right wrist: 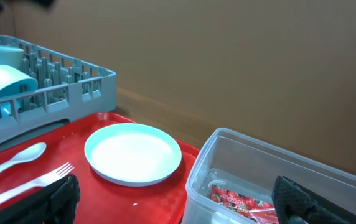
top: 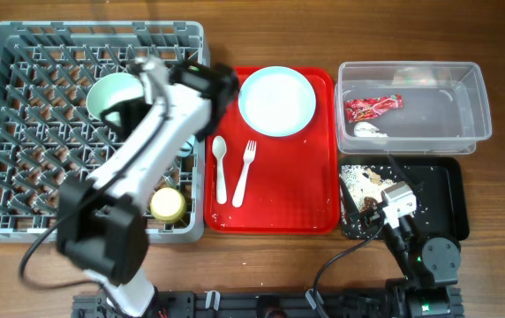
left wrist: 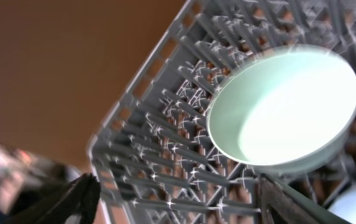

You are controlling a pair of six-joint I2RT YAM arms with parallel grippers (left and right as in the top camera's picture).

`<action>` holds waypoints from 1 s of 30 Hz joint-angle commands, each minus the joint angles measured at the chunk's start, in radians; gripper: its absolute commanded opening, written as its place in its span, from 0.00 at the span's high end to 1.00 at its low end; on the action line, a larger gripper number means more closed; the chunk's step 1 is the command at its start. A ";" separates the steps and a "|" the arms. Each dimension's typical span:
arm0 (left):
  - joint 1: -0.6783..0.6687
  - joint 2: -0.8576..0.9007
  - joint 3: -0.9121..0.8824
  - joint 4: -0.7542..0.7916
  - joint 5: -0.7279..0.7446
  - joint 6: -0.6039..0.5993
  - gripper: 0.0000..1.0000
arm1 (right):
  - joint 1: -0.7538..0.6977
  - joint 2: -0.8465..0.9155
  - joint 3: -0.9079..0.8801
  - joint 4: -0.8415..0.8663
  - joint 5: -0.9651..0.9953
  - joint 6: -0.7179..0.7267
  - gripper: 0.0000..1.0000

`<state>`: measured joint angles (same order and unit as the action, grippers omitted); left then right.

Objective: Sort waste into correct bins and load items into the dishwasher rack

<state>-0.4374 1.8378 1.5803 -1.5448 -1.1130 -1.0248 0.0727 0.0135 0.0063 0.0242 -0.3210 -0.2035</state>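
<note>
The mint green bowl should next be taken by my left gripper by its rim (top: pixel 90 106) (left wrist: pixel 209 123) on the side farthest from the red serving tray.
The grey dishwasher rack (top: pixel 23 53) holds a mint green bowl (top: pixel 109 93), a yellow cup (top: pixel 168 205) and a pale blue bowl (right wrist: pixel 0 84), which my left arm mostly hides from above. My left gripper (top: pixel 122 110) is open and empty over the rack next to the mint bowl (left wrist: pixel 284 106); its fingers (left wrist: pixel 175 193) are spread wide. The pale blue plate (top: pixel 276 100), white spoon (top: pixel 220 168) and fork (top: pixel 244 172) lie on the red tray. The clear tub (top: pixel 464 106) holds the red wrapper (top: pixel 372 108) and napkin (top: pixel 367 130). Food scraps (top: pixel 363 181) lie in the black tray (top: pixel 442 190). My right gripper (top: pixel 392 201) is open and empty.
The red serving tray (top: pixel 275 208) sits between the rack and the bins. In the right wrist view the plate (right wrist: pixel 133 152), the fork (right wrist: pixel 35 180), the tub (right wrist: pixel 252 155) and the wrapper (right wrist: pixel 240 202) lie ahead of the open fingers (right wrist: pixel 181 205). A cable runs along the front edge.
</note>
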 commanded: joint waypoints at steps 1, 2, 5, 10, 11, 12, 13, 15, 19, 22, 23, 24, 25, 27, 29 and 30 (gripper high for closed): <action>0.179 -0.124 0.033 0.174 0.388 0.201 0.17 | -0.006 -0.002 -0.001 0.005 -0.016 -0.006 0.00; 0.249 -0.140 0.033 0.245 0.547 0.317 0.17 | -0.006 -0.002 -0.001 0.005 -0.016 -0.006 0.00; 0.526 -0.150 0.032 0.380 1.120 0.502 0.32 | -0.006 0.004 -0.001 0.005 -0.016 -0.006 0.00; 0.753 -0.142 0.021 0.404 1.379 0.591 0.34 | -0.006 0.004 -0.001 0.005 -0.016 -0.006 0.00; 0.772 -0.137 0.013 0.404 1.408 0.623 0.34 | -0.006 0.004 -0.001 0.005 -0.016 -0.006 0.00; 0.785 -0.135 0.000 0.406 1.429 0.645 0.34 | -0.006 0.004 -0.001 0.005 -0.016 -0.006 0.00; 0.790 -0.133 -0.014 0.413 1.443 0.680 0.34 | -0.006 0.004 -0.001 0.005 -0.016 -0.006 0.00; 0.788 -0.119 -0.033 0.421 1.442 0.718 0.34 | -0.006 0.004 -0.001 0.005 -0.016 -0.006 0.00; 0.789 -0.058 -0.074 0.435 1.430 0.722 0.50 | -0.006 0.004 -0.001 0.005 -0.016 -0.006 0.00; 0.788 -0.027 -0.074 0.443 1.407 0.721 0.71 | -0.006 0.004 -0.001 0.005 -0.016 -0.006 0.00; 0.788 -0.022 -0.074 0.439 1.394 0.721 0.77 | -0.006 0.004 -0.001 0.005 -0.016 -0.006 0.00; 0.788 -0.018 -0.075 0.438 1.381 0.716 0.82 | -0.006 0.004 -0.001 0.005 -0.016 -0.006 0.00; 0.788 -0.017 -0.075 0.438 1.354 0.702 0.91 | -0.006 0.004 -0.001 0.005 -0.016 -0.006 0.00; 0.789 -0.025 -0.074 0.438 1.346 0.699 0.96 | -0.006 0.004 -0.001 0.005 -0.016 -0.006 0.00; 0.788 -0.050 -0.064 0.423 1.300 0.671 0.96 | -0.006 0.004 -0.001 0.005 -0.016 -0.006 0.00; 0.788 -0.072 -0.053 0.407 1.272 0.669 0.96 | -0.006 0.004 -0.001 0.005 -0.016 -0.006 0.00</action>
<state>0.3515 1.8103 1.5116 -1.1069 0.2504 -0.3271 0.0711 0.0139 0.0063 0.0242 -0.3210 -0.2035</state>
